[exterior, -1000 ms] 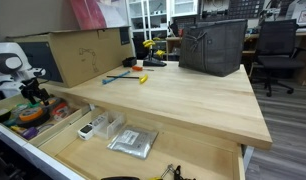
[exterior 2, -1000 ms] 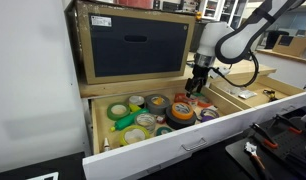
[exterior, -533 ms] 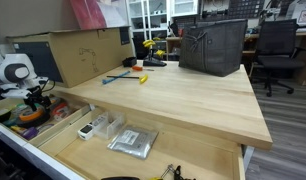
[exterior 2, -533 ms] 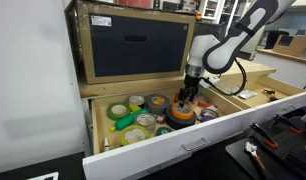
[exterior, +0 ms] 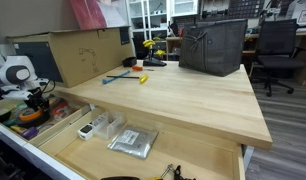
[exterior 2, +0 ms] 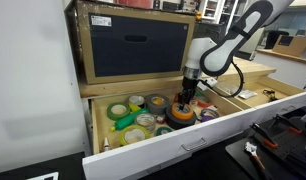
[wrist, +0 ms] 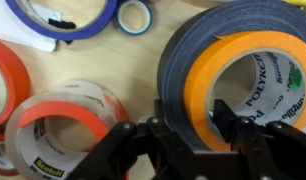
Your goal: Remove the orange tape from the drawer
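Observation:
My gripper's fingers straddle the dark grey roll along with the orange tape, so I need to open, rise and pinch only the orange tape's side (wrist: pixel 198 92).
The orange tape (wrist: pixel 208 60) lies flat on a wider dark grey roll (wrist: pixel 178 55) in the open drawer (exterior 2: pixel 143 147). In the wrist view my gripper (wrist: pixel 196 125) straddles the near wall of both rolls, with one finger inside the centre hole and one at the dark roll's outside, still closing. In both exterior views the gripper (exterior 2: pixel 183 100) (exterior: pixel 33 100) is down in the tape compartment, over the orange tape (exterior 2: pixel 183 109).
Several other rolls crowd the compartment: green (exterior 2: pixel 118 111), a blue ring (wrist: pixel 63 15), red-and-white rolls (wrist: pixel 63 130). A cardboard box (exterior: pixel 83 50) and a black bag (exterior: pixel 213 45) stand on the wooden tabletop (exterior: pixel 183 100) above the drawer.
A second ago the gripper hung higher and further along the drawer. It has moved over and down onto the orange tape, and has stayed there for the last half second.

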